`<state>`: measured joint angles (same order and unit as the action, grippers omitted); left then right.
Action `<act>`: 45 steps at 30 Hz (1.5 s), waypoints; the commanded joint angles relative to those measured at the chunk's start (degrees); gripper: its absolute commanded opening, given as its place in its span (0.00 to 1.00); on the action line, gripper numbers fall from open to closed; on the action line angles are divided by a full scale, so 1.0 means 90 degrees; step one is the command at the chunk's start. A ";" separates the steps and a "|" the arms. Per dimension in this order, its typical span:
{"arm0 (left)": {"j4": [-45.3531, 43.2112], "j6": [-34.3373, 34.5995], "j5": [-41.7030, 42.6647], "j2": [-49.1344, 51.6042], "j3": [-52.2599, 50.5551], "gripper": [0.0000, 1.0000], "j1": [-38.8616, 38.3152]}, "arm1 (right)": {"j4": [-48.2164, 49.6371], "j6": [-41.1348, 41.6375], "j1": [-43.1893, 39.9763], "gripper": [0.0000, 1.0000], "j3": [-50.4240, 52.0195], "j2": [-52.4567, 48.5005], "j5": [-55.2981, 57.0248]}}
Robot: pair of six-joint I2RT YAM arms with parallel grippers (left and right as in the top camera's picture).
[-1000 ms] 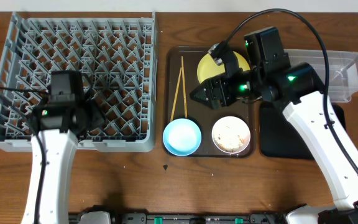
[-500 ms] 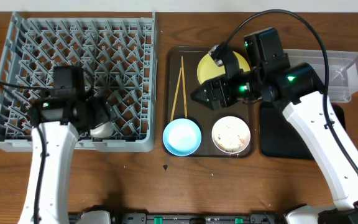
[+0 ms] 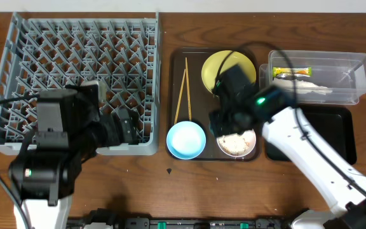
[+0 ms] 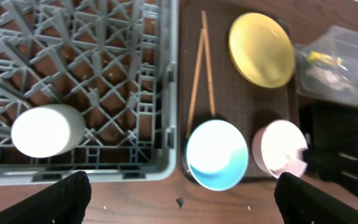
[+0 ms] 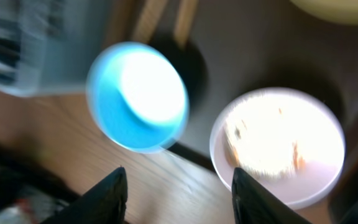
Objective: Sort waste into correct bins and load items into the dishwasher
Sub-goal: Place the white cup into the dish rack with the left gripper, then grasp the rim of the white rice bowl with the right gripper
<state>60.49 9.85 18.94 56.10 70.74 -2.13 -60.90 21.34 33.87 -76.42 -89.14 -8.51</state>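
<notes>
The white bowl is holding rice scraps, so my right gripper should pinch its rim (image 3: 219, 143) facing the blue bowl and take it to the black tray before racking it.
The grey dish rack (image 3: 75, 57) fills the left. In the left wrist view a white round dish (image 4: 47, 129) sits in the rack's (image 4: 92, 50) front row. On the brown serving tray (image 3: 177, 95) lie the chopsticks (image 3: 183, 89), the yellow plate (image 3: 224, 67), the blue bowl (image 3: 185, 140) and a white bowl with rice scraps (image 3: 239, 145). My left gripper (image 4: 191, 202) is open and empty, above the rack's front edge and the blue bowl (image 4: 216, 154). My right gripper (image 5: 179, 199) is open and empty, above the blue bowl (image 5: 138, 96) and the rice bowl (image 5: 278, 146).
The clear tub (image 3: 354, 76) at the back right holds the yellow-green wrapper (image 3: 292, 72) and a white utensil (image 3: 310, 89). The black tray (image 3: 342, 137) lies in front of it. A small dark speck (image 3: 169, 170) lies on the wooden table.
My right arm has moved from over the yellow plate toward the front, above the rice bowl, uncovering the plate and the tub. My left arm has risen and shifted right along the rack's front.
</notes>
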 commanded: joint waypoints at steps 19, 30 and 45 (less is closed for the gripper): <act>0.0231 -0.0260 0.0155 0.0078 0.0095 0.95 -0.0172 | 0.2305 0.0534 0.0347 0.01 0.1911 -0.1491 0.1022; 0.0257 -0.0260 0.0158 0.0500 0.0092 0.96 -0.0172 | 0.1440 0.0697 0.0313 0.36 0.1095 -0.1372 0.1190; 0.0376 -0.0262 0.0158 0.0542 0.0092 0.96 -0.0172 | 0.1717 0.0772 0.0323 0.01 0.1073 -0.2159 0.1231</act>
<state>63.42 8.69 19.62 61.06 70.76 -3.51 -46.11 28.12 36.77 -66.39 -107.18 3.11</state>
